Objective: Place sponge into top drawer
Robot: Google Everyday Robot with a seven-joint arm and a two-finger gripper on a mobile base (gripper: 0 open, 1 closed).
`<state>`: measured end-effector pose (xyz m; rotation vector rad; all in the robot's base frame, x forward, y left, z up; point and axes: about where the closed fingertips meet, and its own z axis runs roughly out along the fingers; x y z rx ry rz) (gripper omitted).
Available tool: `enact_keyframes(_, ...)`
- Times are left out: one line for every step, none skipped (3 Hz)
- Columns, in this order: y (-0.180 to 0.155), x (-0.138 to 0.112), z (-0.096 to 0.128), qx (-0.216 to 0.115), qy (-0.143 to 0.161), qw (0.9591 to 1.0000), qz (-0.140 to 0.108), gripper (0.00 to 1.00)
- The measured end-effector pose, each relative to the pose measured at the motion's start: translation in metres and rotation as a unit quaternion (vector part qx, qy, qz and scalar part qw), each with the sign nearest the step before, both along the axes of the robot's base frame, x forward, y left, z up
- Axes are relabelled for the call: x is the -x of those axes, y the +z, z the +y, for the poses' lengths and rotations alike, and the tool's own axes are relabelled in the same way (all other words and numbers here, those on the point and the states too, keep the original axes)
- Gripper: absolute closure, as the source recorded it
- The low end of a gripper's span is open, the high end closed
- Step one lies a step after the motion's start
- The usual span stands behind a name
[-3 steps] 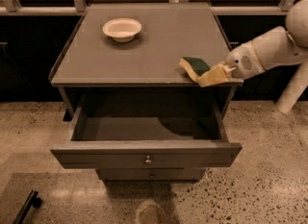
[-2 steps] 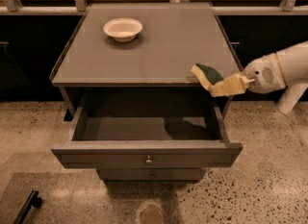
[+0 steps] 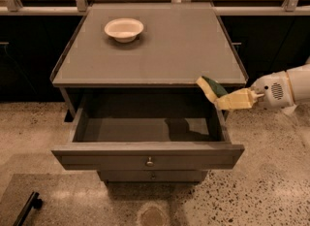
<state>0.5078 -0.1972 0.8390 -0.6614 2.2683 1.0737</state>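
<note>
Next, I release the sponge, still held in the air over the drawer, on the dark shadow across the open top drawer's bare bottom point(image 3: 188, 126).
The sponge point(image 3: 209, 88), dark green on top with a pale yellow body, is held tilted in the air at the cabinet's front right corner, over the right end of the open top drawer point(image 3: 147, 156). My gripper point(image 3: 224, 100) reaches in from the right and is shut on the sponge's lower right end, with tan fingers point(image 3: 236, 99) around it. The drawer is pulled out; its grey inside is bare, with the sponge's shadow on the floor of it. A round metal knob sits at the centre of the drawer front.
A cream round bowl point(image 3: 124, 28) stands at the back left of the grey cabinet top point(image 3: 164, 50). A lower drawer front point(image 3: 152, 175) with a knob shows under the open drawer. Speckled floor lies in front and at the right. A dark handle point(image 3: 26, 208) lies at bottom left.
My gripper has carried the sponge off the cabinet top, forward and to the right, and lowered it beyond the front right corner above the drawer's right end.
</note>
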Motion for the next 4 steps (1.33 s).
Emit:
enact_keyframes(-0.015, 0.007, 0.0, 0.011, -0.013, 0.9998, 0.011, 1.0)
enact_keyframes(-0.059, 0.019, -0.001, -0.011, -0.04, 0.9977, 0.054, 1.0)
enact_keyframes(-0.099, 0.013, 0.006, -0.027, -0.04, 0.9952, 0.085, 1.0)
enact_keyframes(-0.132, -0.003, 0.018, -0.043, -0.033, 0.9924, 0.111, 1.0)
